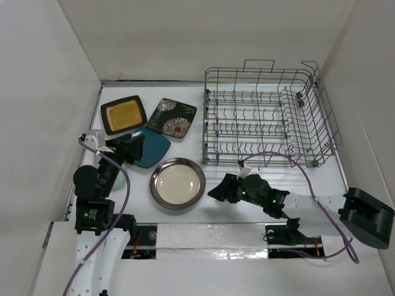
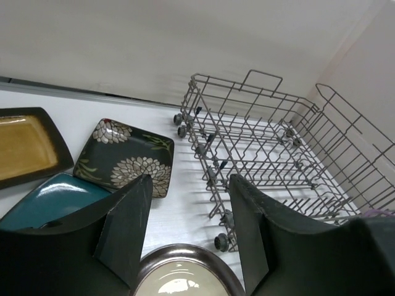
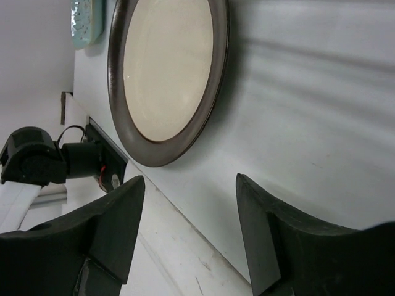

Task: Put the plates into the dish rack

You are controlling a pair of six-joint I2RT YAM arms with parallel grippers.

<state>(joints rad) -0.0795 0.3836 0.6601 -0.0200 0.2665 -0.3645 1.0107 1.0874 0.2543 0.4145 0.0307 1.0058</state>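
The robot's right gripper will next move to the round metallic plate with the cream centre and close on the plate's rim (image 1: pixel 201 192) (image 3: pixel 189 145) closest to that gripper.
The round metallic plate (image 1: pixel 178 183) with cream centre lies flat near the table's front. It also shows in the left wrist view (image 2: pixel 180 283) and right wrist view (image 3: pixel 163 74). The teal plate (image 1: pixel 154 148) lies partly under my left gripper (image 1: pixel 133 148), which is open and empty above it. The flowered black plate (image 1: pixel 172 117) and the mustard-centred plate (image 1: pixel 123 114) lie behind. My right gripper (image 1: pixel 216 192) is open and empty, just right of the round plate. The dish rack (image 1: pixel 265 120) stands at the back right and holds no plates.
White walls close in the table on the left, back and right. A purple cable (image 1: pixel 290 157) loops from the right arm in front of the rack. A black joint of the right arm (image 1: pixel 367 217) sits at the right front.
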